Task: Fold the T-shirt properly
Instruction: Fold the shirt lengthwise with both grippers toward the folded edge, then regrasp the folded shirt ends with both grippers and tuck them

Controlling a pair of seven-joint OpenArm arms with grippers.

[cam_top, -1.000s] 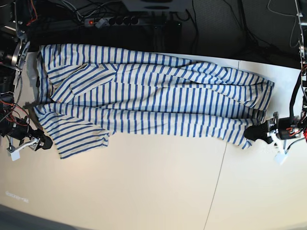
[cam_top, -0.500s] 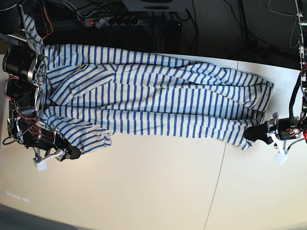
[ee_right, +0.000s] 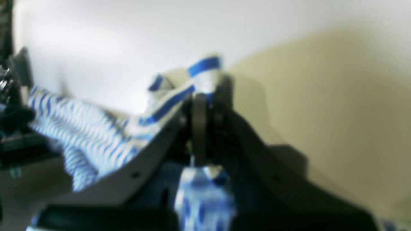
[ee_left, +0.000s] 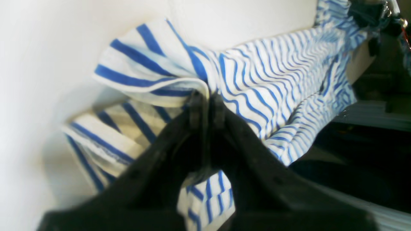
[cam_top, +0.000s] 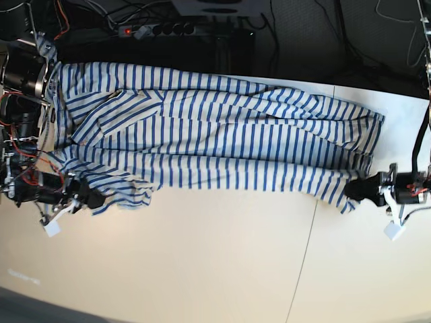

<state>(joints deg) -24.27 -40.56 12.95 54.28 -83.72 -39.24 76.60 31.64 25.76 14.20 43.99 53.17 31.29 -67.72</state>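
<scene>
The T-shirt is near the table's edge on the robot's side and the robot's left gripper is on its hem, so it should regrip the cloth (cam_top: 350,159) farther in and drag it forward, away from the robot.
The T-shirt (cam_top: 222,134), white with thin blue stripes, lies stretched across the table (cam_top: 202,262) in the base view. My left gripper (cam_top: 355,191) sits at the shirt's lower right corner, shut on the hem; the left wrist view shows its black fingers (ee_left: 196,109) pinching a fold of striped cloth (ee_left: 154,80). My right gripper (cam_top: 94,200) is at the lower left, shut on the bunched sleeve edge. The right wrist view, blurred, shows striped cloth (ee_right: 199,73) clamped between the closed jaws.
A power strip (cam_top: 158,30) and cables lie behind the table's far edge. A seam (cam_top: 306,256) runs down the tabletop right of centre. Bare tabletop fills the front half.
My right gripper came in over the lower left sleeve and closed on its edge, bunching the sleeve inward. The left gripper stayed shut on the hem corner and shifted slightly.
</scene>
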